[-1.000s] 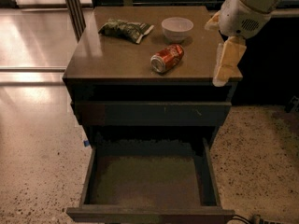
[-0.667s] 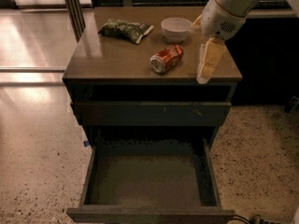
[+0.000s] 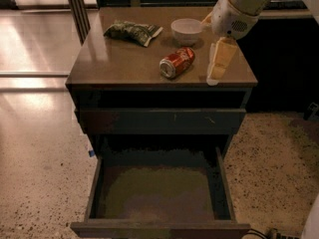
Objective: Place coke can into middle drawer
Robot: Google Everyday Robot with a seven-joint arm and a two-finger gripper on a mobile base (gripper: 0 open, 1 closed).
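Next, I close my gripper around the middle of the coke can (image 3: 180, 60), leaving its silver end free toward the front of the cabinet top.
The coke can (image 3: 177, 62) lies on its side on the cabinet top (image 3: 119, 66), right of centre, silver end toward the front left. My gripper (image 3: 217, 68) hangs pale and cream-coloured just right of the can, a small gap away, its tip low over the top near the front right edge. It holds nothing. The middle drawer (image 3: 159, 193) is pulled open below, dark grey with an olive-brown floor, and it is empty.
A green snack bag (image 3: 132, 32) lies at the back left of the top. A small white bowl (image 3: 186, 30) stands behind the can, close to my arm. A shut dark drawer front (image 3: 159, 121) sits above the open drawer. Speckled floor surrounds the cabinet.
My gripper has moved left along the right side of the cabinet top, ending closer to the can. The can, bag, bowl and drawer have not moved.
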